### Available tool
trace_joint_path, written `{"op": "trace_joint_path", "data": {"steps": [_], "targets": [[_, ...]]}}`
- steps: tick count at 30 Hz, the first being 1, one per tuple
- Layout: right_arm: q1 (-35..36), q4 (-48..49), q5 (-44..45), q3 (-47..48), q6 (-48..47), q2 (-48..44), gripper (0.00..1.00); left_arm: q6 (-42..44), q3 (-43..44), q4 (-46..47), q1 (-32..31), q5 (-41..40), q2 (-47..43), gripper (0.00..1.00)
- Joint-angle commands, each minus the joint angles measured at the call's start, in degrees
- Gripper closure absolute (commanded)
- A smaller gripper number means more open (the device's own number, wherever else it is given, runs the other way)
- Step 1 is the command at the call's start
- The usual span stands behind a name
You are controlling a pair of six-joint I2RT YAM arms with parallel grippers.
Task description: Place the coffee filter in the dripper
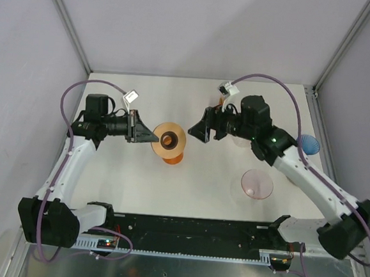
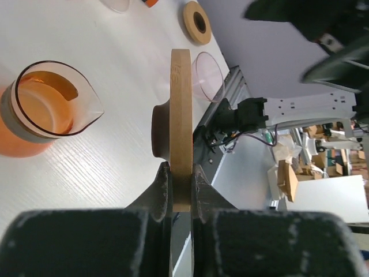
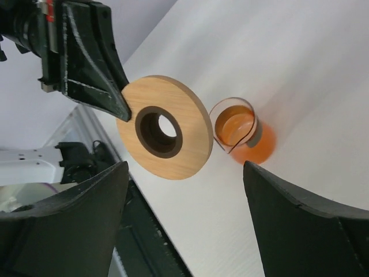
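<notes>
I will let go of the wooden ring with my left gripper on the opening of the orange glass carafe (image 1: 166, 130) (image 2: 61, 98). The ring is still held too high and too close to my base now, so it's too early to let go.
My left gripper (image 2: 181, 173) is shut on the rim of a wooden ring (image 1: 169, 138) and holds it roughly flat just above an orange glass carafe (image 1: 172, 157). The right gripper (image 1: 198, 132) is open, faces the ring's flat side and stands a little apart from it. In the right wrist view, the ring (image 3: 190, 138) and the carafe (image 3: 242, 134) show between its wide fingers. A pink clear cone, the dripper (image 1: 257, 184), lies on the table at the front right. A blue ribbed cone (image 1: 308, 144) at the right edge looks like the coffee filter. Neither gripper touches either one.
A second wooden ring (image 2: 198, 22) lies flat far off in the left wrist view, beyond the dripper (image 2: 209, 75). Grey walls close in the table on three sides. The black rail with the arm bases (image 1: 184, 231) runs along the front edge.
</notes>
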Motion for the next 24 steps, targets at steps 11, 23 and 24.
{"op": "trace_joint_path", "data": {"steps": [11, 23, 24], "targets": [[-4.52, 22.45, -28.57, -1.79, 16.12, 14.36, 0.46, 0.32, 1.92, 1.84, 1.60, 12.84, -1.67, 1.00], [-4.13, 22.68, -25.65, -2.34, 20.55, 19.32, 1.00, -4.92, 2.21, 2.28, 4.66, 0.04, 5.10, 1.00], [-4.34, 23.73, -25.20, -2.34, 21.37, 20.42, 1.00, -5.16, 2.46, 2.30, 4.96, -1.10, 6.69, 1.00]]}}
